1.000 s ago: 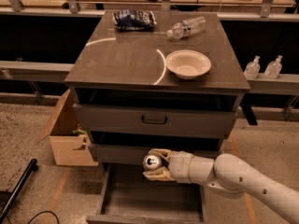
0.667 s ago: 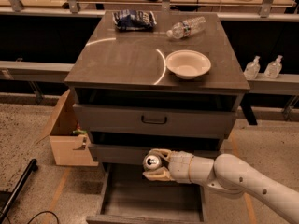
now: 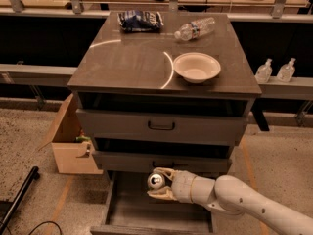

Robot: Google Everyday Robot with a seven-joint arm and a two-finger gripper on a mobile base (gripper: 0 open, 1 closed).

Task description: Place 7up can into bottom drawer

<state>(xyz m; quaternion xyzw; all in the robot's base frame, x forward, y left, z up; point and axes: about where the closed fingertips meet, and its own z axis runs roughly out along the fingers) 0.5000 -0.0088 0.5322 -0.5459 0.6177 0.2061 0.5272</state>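
Note:
I will use my gripper to set the 7up can down on the bottom drawer's grey bottom (image 3: 147, 209), a little toward the cardboard box.
My gripper (image 3: 159, 184) reaches in from the lower right on a white arm and is shut on the 7up can (image 3: 156, 181). Only the can's silver top shows between the tan fingers; its printed sides are hidden. The can hangs over the back part of the bottom drawer (image 3: 132, 210), which is pulled out at the foot of the grey cabinet, its plain grey floor in view. The gripper is just in front of the middle drawer's face (image 3: 122, 161).
On the cabinet top (image 3: 132, 62) lie a white bowl (image 3: 196, 66), a clear water bottle (image 3: 195, 28) on its side and a dark chip bag (image 3: 141, 20). An open cardboard box (image 3: 73, 146) stands left of the cabinet. Two small bottles (image 3: 276, 70) stand at the right.

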